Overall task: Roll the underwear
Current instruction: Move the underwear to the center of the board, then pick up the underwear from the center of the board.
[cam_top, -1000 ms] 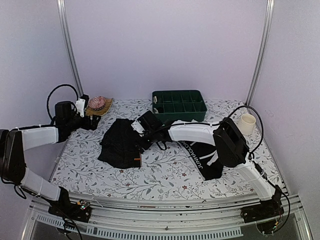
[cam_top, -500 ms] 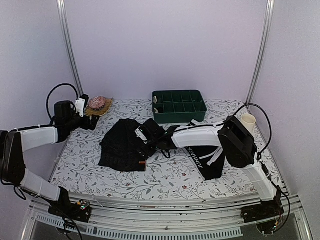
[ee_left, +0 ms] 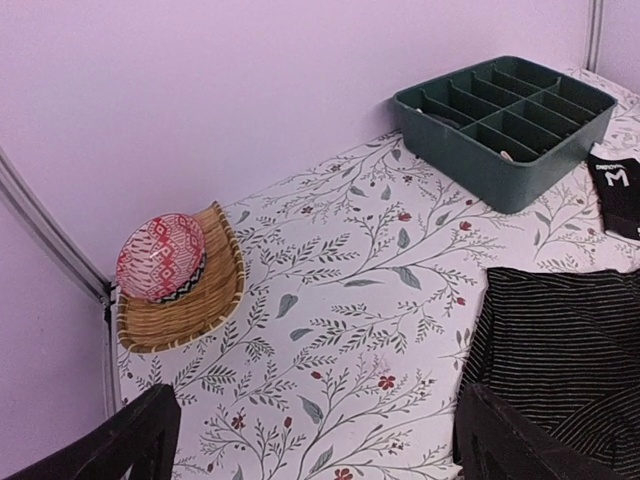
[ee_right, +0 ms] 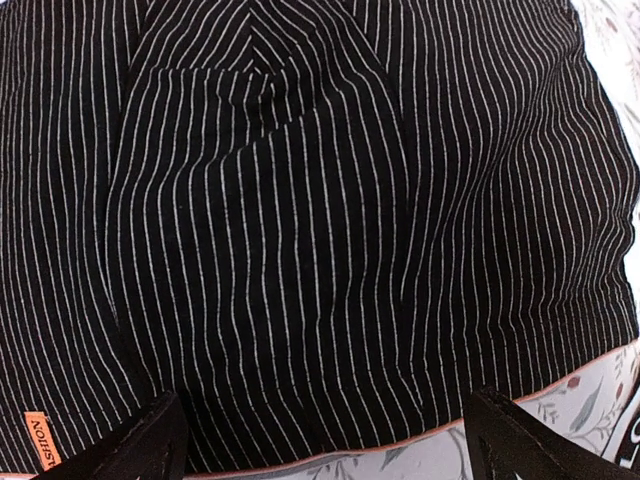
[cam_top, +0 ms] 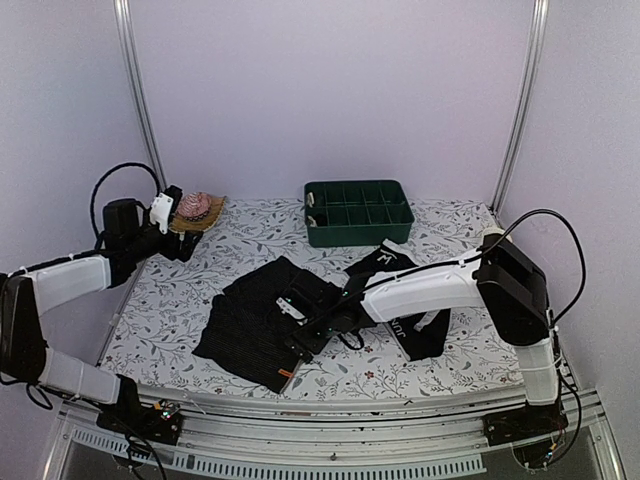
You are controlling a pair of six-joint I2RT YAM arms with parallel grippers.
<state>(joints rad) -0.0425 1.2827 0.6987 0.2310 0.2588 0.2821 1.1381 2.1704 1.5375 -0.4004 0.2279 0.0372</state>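
I need to next close my right gripper on the pinstriped underwear's hem corner (cam_top: 340, 290) (ee_right: 630, 335), the one away from the orange tag and closest to the white-lettered underwear.
A black pinstriped underwear (cam_top: 245, 325) with a small orange tag (ee_right: 35, 440) lies spread flat near the table's front left. It fills the right wrist view (ee_right: 320, 220). My right gripper (cam_top: 298, 330) hovers open over its hem, fingers (ee_right: 545, 440) wide apart with nothing between them. A second black underwear (cam_top: 422, 338) with white bands and white lettering lies partly under my right arm. My left gripper (cam_top: 185, 243) stands open over bare tablecloth at the far left, fingers (ee_left: 140, 440) apart. The pinstriped underwear's edge (ee_left: 570, 350) shows to its right.
A green divided tray (cam_top: 358, 186) stands at the back middle, also in the left wrist view (ee_left: 505, 115). A woven basket (ee_left: 185, 290) holding a red patterned bowl (ee_left: 160, 255) sits at the back left corner by the wall.
My right arm has swung from the table's middle toward the front edge. The pinstriped underwear now lies nearer the front and flatter. The left arm has stayed put.
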